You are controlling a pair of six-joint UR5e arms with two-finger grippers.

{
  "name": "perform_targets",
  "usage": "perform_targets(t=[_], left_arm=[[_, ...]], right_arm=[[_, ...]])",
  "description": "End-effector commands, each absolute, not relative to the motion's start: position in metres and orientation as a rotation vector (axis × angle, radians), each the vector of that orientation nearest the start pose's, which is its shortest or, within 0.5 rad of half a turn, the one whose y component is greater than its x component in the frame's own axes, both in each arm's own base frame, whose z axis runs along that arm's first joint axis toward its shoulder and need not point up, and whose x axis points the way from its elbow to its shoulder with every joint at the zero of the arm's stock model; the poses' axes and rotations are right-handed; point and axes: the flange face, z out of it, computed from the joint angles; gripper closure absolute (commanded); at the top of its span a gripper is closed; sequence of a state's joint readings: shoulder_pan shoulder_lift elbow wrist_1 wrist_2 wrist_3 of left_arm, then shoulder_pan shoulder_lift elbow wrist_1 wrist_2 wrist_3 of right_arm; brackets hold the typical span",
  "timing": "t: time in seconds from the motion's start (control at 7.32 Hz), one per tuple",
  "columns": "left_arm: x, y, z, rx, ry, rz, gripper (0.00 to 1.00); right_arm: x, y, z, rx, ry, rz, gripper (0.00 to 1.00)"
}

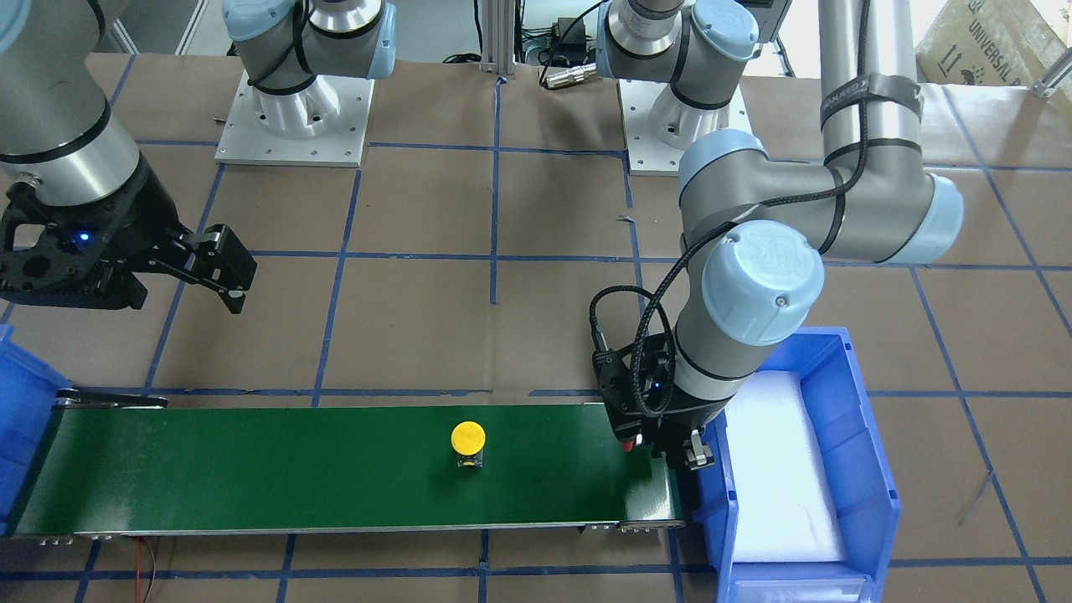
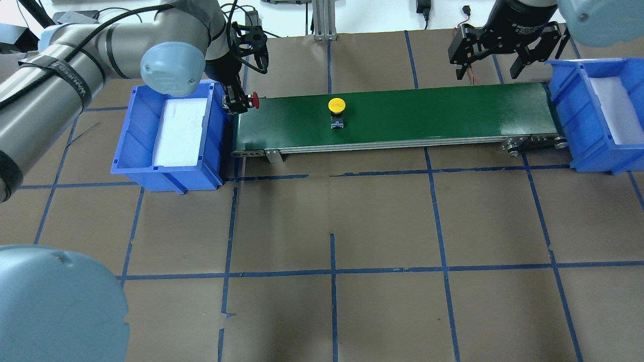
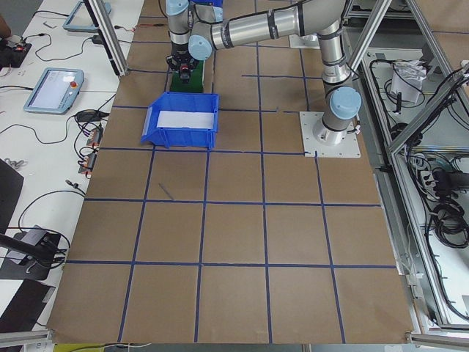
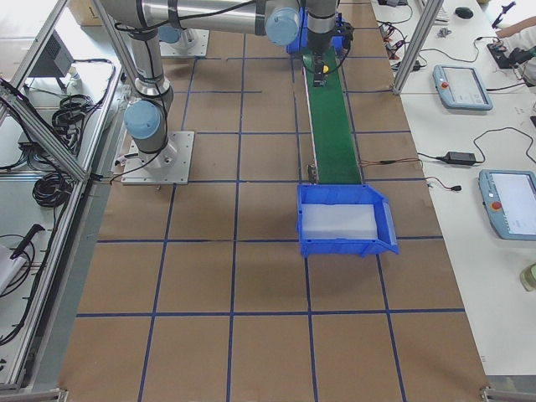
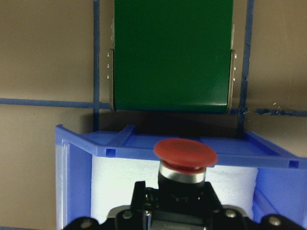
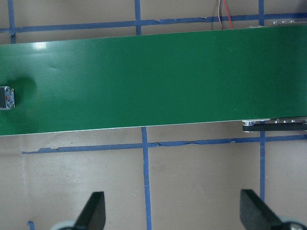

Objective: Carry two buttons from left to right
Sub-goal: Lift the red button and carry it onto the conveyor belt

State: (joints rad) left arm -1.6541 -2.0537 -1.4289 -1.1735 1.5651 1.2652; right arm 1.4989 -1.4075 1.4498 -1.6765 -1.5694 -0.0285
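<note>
Next, my left gripper sets the red button down midway across the green belt [image 1: 615, 462] [image 5: 173, 50], close to the blue bin that has white foam in it.
The yellow button [image 2: 336, 105] stands upright on the green belt [image 2: 427, 115], left of its middle. It also shows in the front view [image 1: 467, 437], and its body shows at the left edge of the right wrist view [image 6: 5, 97]. My left gripper [image 2: 239, 103] is shut on the red button [image 2: 255, 100] at the belt's left end, by the bin's rim. The red cap [image 5: 185, 153] shows in the lower middle of the left wrist view and peeks out in the front view [image 1: 628, 445]. My right gripper [image 2: 503, 60] is open and empty, above the belt's right end.
A blue bin [image 2: 166, 176] with a white foam liner stands at the belt's left end. A second blue bin [image 2: 568, 120] stands at its right end. Brown paper with blue tape lines covers the table [image 2: 332, 226].
</note>
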Motion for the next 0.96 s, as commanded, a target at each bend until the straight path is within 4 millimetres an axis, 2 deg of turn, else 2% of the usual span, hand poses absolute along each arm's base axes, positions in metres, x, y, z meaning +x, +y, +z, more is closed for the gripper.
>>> perform_targets(t=[0.0, 0.14, 0.41, 0.55, 0.82], left_arm=[[-0.22, -0.665, 0.276, 1.974, 2.398, -0.076, 0.71], [-0.224, -0.664, 0.275, 1.804, 2.53, -0.083, 0.71], [-0.223, -0.661, 0.293, 1.236, 2.851, -0.145, 0.71], [-0.223, -0.659, 0.297, 1.049, 2.928, -0.149, 0.71], [-0.226, -0.657, 0.292, 0.459, 3.093, -0.139, 0.71]], right_arm=[[0.08, -0.576, 0.473, 0.091, 3.14, -0.094, 0.0], [0.079, -0.576, 0.475, 0.087, 3.14, -0.106, 0.0], [0.079, -0.577, 0.475, 0.087, 3.14, -0.104, 0.0], [0.079, -0.577, 0.474, 0.087, 3.14, -0.101, 0.0], [0.079, -0.577, 0.472, 0.087, 3.141, -0.096, 0.0]])
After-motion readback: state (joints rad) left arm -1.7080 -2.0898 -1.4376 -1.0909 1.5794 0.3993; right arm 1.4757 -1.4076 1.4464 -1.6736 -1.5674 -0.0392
